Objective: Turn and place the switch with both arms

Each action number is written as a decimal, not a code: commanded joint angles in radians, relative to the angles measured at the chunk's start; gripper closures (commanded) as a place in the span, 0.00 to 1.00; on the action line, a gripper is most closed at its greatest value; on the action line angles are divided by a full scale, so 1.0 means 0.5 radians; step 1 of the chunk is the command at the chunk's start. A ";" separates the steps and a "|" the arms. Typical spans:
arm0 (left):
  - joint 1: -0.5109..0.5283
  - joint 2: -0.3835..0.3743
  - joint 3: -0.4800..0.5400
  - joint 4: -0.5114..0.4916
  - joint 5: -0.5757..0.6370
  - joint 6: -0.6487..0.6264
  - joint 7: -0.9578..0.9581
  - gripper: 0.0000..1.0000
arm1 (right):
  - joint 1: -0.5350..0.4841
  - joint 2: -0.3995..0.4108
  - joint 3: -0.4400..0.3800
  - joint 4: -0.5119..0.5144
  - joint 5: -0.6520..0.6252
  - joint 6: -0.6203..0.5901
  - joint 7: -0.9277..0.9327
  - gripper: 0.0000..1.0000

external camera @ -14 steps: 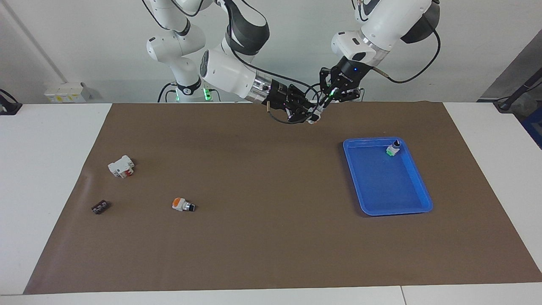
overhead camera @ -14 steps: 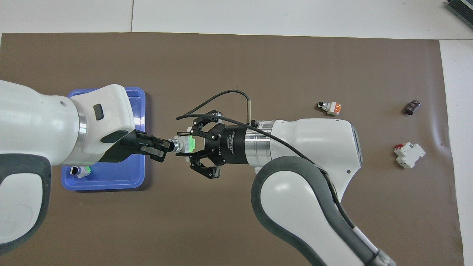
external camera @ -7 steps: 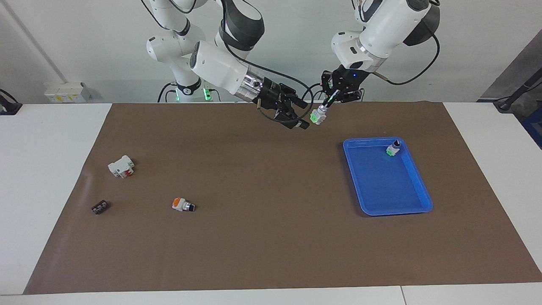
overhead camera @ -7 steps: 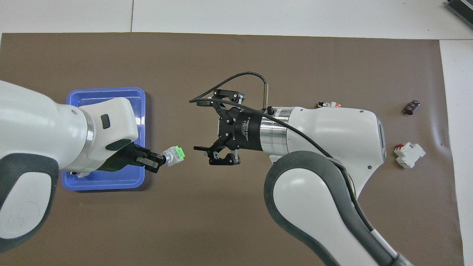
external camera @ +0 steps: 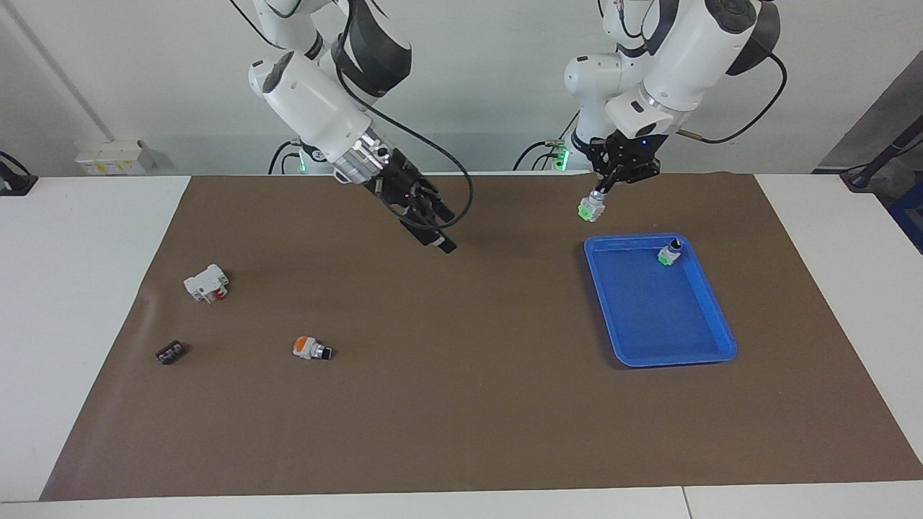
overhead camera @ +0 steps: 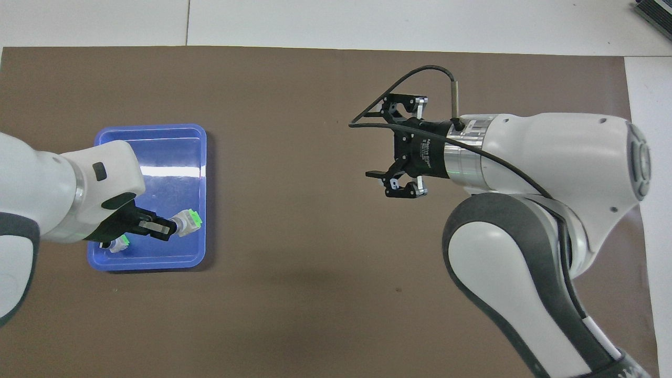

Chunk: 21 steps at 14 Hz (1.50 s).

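Observation:
My left gripper has the switch to place. Next, I set it down with that gripper on the bottom of the blue tray, beside the other green-ended switch [overhead camera: 167, 218].
The switch [external camera: 590, 209], white with a green block at its lower end, hangs in my left gripper [external camera: 598, 194], which is shut on its knob end. It is in the air by the corner of the blue tray [external camera: 714, 310] nearest the robots. In the overhead view the switch [overhead camera: 189, 221] and left gripper [overhead camera: 169, 229] cover a part of the tray [overhead camera: 152, 128] near the robots. My right gripper [external camera: 438, 242] is open and empty over the middle of the mat, also in the overhead view [overhead camera: 388, 144].
A second green-ended switch [external camera: 669, 253] lies in the tray, at its end nearer the robots. Toward the right arm's end of the brown mat lie an orange-capped switch [external camera: 310, 349], a white block with red parts [external camera: 206, 283] and a small black part [external camera: 171, 352].
The right gripper let go of the switch, opened and drew back toward its own end. The left gripper carried the switch away from the middle to the tray.

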<state>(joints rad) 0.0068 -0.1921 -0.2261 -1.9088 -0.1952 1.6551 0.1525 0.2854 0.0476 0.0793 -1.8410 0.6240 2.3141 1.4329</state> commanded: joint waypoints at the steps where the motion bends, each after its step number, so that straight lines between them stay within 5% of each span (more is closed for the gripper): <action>1: 0.155 -0.100 -0.005 -0.125 0.160 0.043 0.011 1.00 | -0.156 -0.086 0.019 -0.018 -0.372 -0.212 -0.186 0.00; 5: 0.256 -0.082 -0.005 -0.287 0.219 0.221 0.002 1.00 | -0.267 -0.138 0.019 -0.003 -0.858 -0.459 -0.552 0.00; 9: 0.253 0.040 -0.008 -0.401 0.219 0.463 -0.114 1.00 | -0.377 -0.172 -0.005 0.043 -1.014 -0.621 -1.094 0.00; 15: 0.259 0.240 -0.008 -0.689 0.219 0.948 -0.121 1.00 | -0.613 -0.172 -0.005 0.395 -1.180 -1.105 -1.898 0.00; 16: 0.260 0.243 -0.008 -0.671 0.219 0.924 -0.121 0.92 | -0.644 -0.169 -0.002 0.475 -1.232 -1.203 -2.088 0.00; 18: 0.260 0.292 -0.008 -0.543 0.219 0.829 -0.124 0.31 | -0.687 -0.169 0.001 0.531 -1.303 -1.308 -2.334 0.00; 19: 0.247 0.332 -0.005 -0.390 0.219 0.689 -0.127 0.12 | -0.687 -0.175 0.001 0.516 -1.309 -1.318 -2.338 0.00; 21: 0.235 0.451 -0.008 0.048 0.325 0.321 -0.176 0.01 | -0.687 -0.187 0.004 0.507 -1.303 -1.370 -2.329 0.00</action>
<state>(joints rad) 0.1279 -0.0354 -0.2250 -2.0951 -0.0946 1.9799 0.1048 -0.0472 -0.0463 0.0676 -1.5917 -0.0070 1.6511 0.2882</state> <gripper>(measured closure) 0.467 0.000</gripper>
